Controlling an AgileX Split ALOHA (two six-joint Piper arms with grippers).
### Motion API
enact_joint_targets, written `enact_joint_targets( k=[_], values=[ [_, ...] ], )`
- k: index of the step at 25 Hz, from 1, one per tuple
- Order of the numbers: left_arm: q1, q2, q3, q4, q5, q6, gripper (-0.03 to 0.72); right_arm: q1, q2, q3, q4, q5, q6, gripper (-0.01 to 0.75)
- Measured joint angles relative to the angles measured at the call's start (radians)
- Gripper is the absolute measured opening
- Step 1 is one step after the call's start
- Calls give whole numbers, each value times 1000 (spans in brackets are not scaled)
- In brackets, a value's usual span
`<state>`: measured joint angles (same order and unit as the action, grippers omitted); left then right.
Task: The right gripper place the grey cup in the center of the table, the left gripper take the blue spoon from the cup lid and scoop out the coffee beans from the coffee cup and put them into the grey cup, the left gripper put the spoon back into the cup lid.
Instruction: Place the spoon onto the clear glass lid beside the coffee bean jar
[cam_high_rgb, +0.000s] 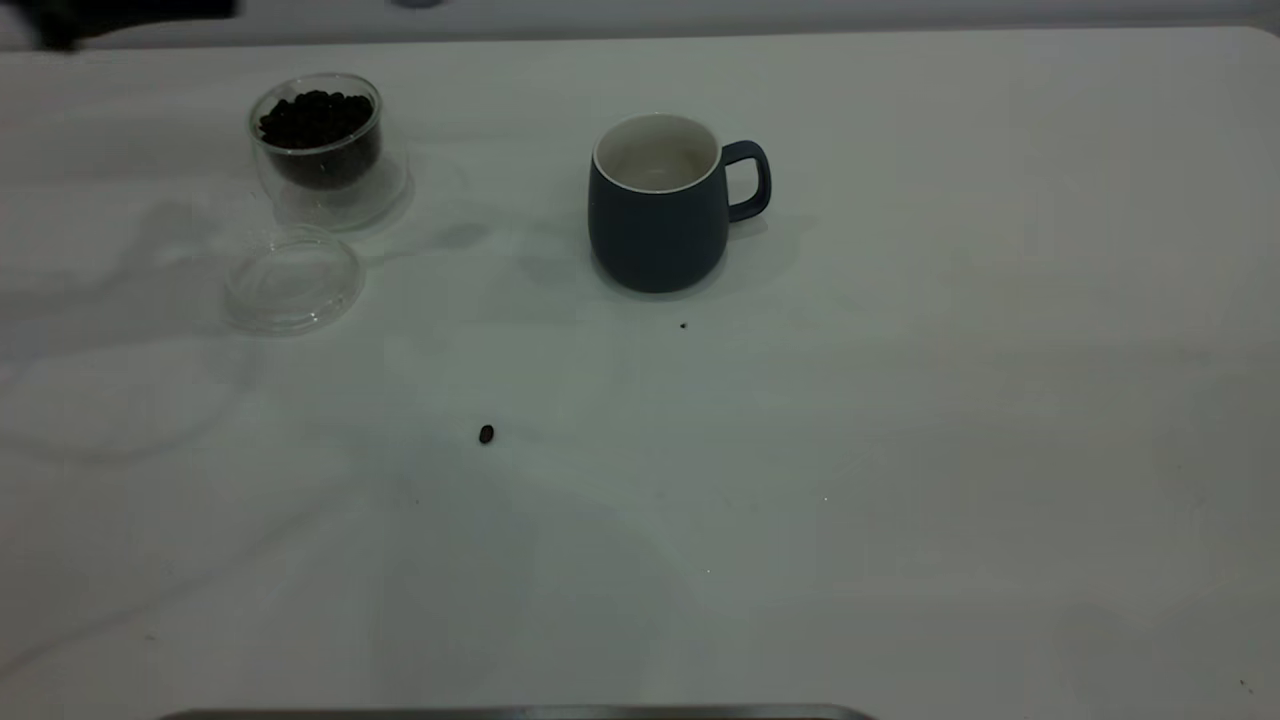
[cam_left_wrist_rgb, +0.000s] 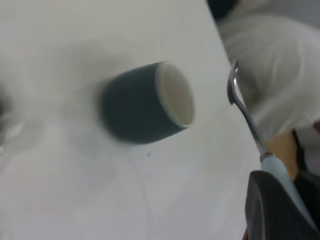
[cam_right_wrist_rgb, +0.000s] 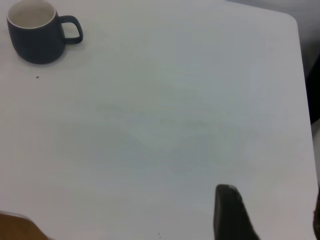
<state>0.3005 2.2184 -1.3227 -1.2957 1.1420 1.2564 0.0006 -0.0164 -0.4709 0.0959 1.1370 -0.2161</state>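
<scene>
The robot's left gripper will release the blue spoon over the cup lid's edge (cam_high_rgb: 233, 275) that is farthest from the grey cup.
The grey cup (cam_high_rgb: 660, 210) stands upright mid-table, handle to the right, its white inside showing no beans. It also shows in the left wrist view (cam_left_wrist_rgb: 145, 102) and the right wrist view (cam_right_wrist_rgb: 35, 35). The coffee cup (cam_high_rgb: 320, 140), full of coffee beans (cam_high_rgb: 315, 115), stands at the far left. The cup lid (cam_high_rgb: 292, 278) lies bare just in front of it. My left gripper (cam_left_wrist_rgb: 292, 192) is shut on the blue spoon (cam_left_wrist_rgb: 275, 167), held in the air off to one side of the grey cup. My right gripper (cam_right_wrist_rgb: 272, 210) is open and empty, far from the grey cup.
One loose bean (cam_high_rgb: 486, 434) lies on the table (cam_high_rgb: 900, 450) in front of the grey cup, and a tiny dark speck (cam_high_rgb: 683, 325) lies nearer the cup. A dark part of the left arm (cam_high_rgb: 90, 15) shows at the far-left corner.
</scene>
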Motion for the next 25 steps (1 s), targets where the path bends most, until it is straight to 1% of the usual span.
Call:
enact_joint_targets(
  k=[3,7,12,16,20,25],
  values=[
    [72,0,0,65,3,-58,122,0,0,0,0,0,0,363],
    [148,5,0,165,7,-118,122,0,0,0,0,0,0,363],
    [214,52,0,264,12,-190,122,0,0,0,0,0,0,363],
    [225,116,0,262,12,-204,122,0,0,0,0,0,0,363],
    [217,183,-1,201,10,-195,122,0,0,0,0,0,0,363],
    [214,212,-1,178,-63,-173,122,0,0,0,0,0,0,363]
  ],
)
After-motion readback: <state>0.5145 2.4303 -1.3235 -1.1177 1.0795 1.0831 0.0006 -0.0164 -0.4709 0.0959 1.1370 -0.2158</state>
